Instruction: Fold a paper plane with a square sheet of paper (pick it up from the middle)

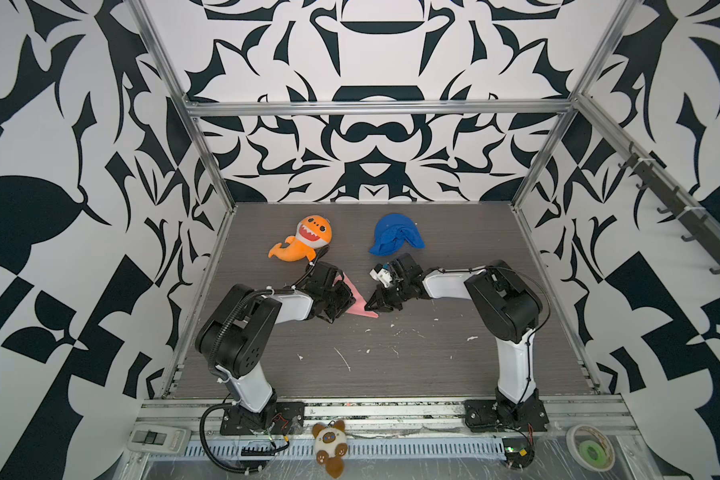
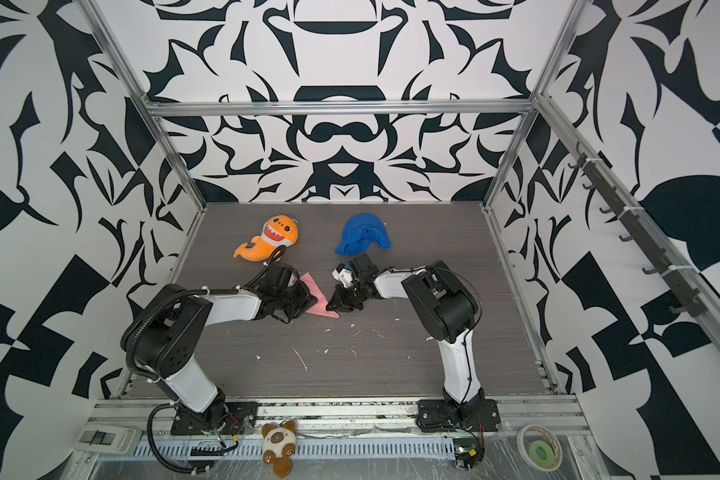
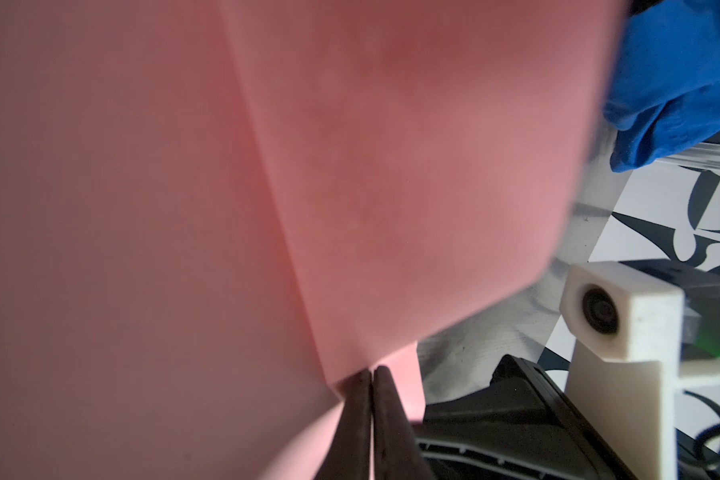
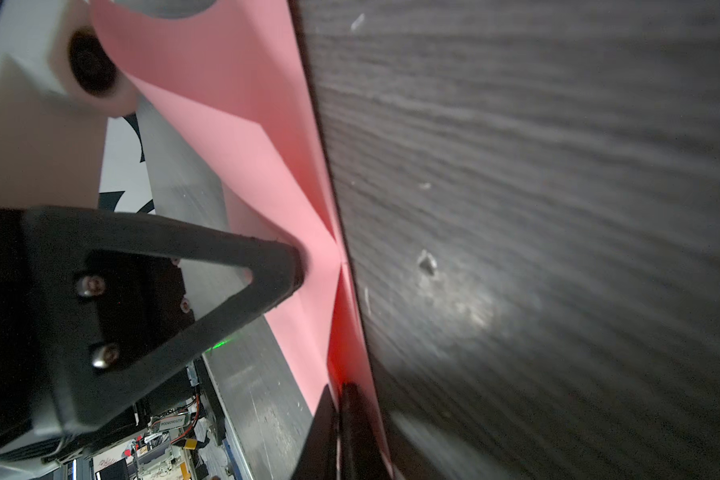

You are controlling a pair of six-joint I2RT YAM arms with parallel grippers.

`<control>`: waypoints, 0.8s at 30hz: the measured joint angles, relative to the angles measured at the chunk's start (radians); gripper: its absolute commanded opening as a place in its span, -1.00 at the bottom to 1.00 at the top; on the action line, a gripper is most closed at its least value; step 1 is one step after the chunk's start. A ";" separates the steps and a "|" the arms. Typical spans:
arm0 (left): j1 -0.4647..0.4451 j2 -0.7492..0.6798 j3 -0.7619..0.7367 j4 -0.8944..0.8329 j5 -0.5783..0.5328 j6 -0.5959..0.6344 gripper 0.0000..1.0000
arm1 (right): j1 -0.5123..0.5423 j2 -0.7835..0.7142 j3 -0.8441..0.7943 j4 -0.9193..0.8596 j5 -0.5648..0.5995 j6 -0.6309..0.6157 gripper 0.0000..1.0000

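Observation:
The paper's layers gape by my right fingers, short of its tip, so I should open and pinch them together at the paper's tip [image 1: 373, 315].
The square sheet of paper [image 1: 360, 309] [image 2: 319, 307] is pink and folded into a narrow pointed shape. It lies at mid-table on the dark wood-grain top, with a flap folded up. My left gripper [image 1: 350, 301] [image 2: 312, 301] comes in from the left and is shut on the paper. In the left wrist view the paper [image 3: 267, 187] fills the picture, and the left gripper [image 3: 371, 372] pinches a fold. My right gripper [image 1: 368, 307] [image 2: 329, 307] faces it from the right. In the right wrist view this gripper [image 4: 337, 388] is shut on the paper's [image 4: 246, 137] lower edge.
An orange shark plush [image 1: 306, 239] and a blue cloth lump [image 1: 393, 241] lie behind the grippers. White scraps [image 1: 344, 359] dot the table's front half. A small brown-and-white plush [image 1: 329, 444] and a tape roll [image 1: 591, 451] sit on the front rail. Aluminium frame posts bound the table.

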 measured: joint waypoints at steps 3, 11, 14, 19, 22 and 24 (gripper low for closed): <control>-0.002 0.000 0.002 -0.005 -0.005 -0.003 -0.83 | 0.000 0.001 0.004 -0.006 -0.003 -0.002 -0.72; -0.004 0.000 0.019 -0.042 -0.020 -0.008 -0.83 | 0.004 -0.018 0.001 -0.003 -0.007 -0.016 -0.49; -0.004 0.000 0.020 -0.044 -0.022 -0.010 -0.84 | -0.001 -0.025 -0.006 -0.012 0.001 -0.018 -0.58; -0.005 0.000 0.020 -0.045 -0.024 -0.014 -0.84 | -0.008 -0.026 -0.010 -0.032 0.002 -0.026 -0.70; -0.005 0.000 0.020 -0.045 -0.024 -0.017 -0.84 | -0.009 -0.026 -0.010 -0.046 0.002 -0.037 -0.77; -0.005 0.000 0.020 -0.045 -0.024 -0.019 -0.83 | -0.010 -0.026 -0.010 -0.054 0.003 -0.048 -0.82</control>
